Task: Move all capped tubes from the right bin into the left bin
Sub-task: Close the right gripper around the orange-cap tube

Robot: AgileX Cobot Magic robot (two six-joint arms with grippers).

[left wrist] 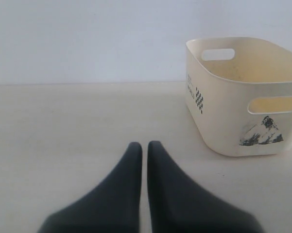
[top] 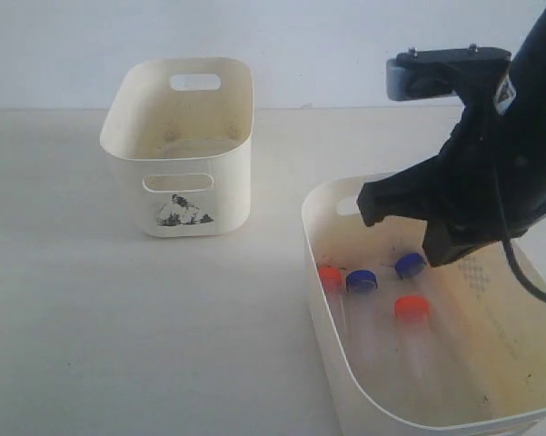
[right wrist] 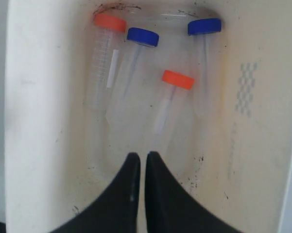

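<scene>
The robot's right gripper needs to close around the body of the orange-capped tube (top: 418, 351) (right wrist: 164, 114) that lies between the tubes with blue caps.
Four capped tubes lie in the right bin (top: 320, 300), caps toward its far wall. By the left wall lies an orange-capped tube (top: 329, 275) (right wrist: 110, 22), then a blue-capped one (top: 362, 280) (right wrist: 143, 37), another orange-capped one (top: 411, 307) (right wrist: 178, 79) and another blue-capped one (top: 409, 264) (right wrist: 204, 26). My right gripper (top: 436, 252) (right wrist: 139, 155) hangs above them, shut and holding nothing. The left bin (top: 177, 145) (left wrist: 243, 97), with its torn sticker, stands at the back left and looks empty. My left gripper (left wrist: 145, 144) is shut over bare table, to the side of that bin.
The right arm and its wrist camera (top: 445, 74) rise over the right bin's back edge. A pale tabletop (top: 118, 318) runs between the two bins, with a white wall behind. The right bin (right wrist: 34, 121) has dark specks on its floor.
</scene>
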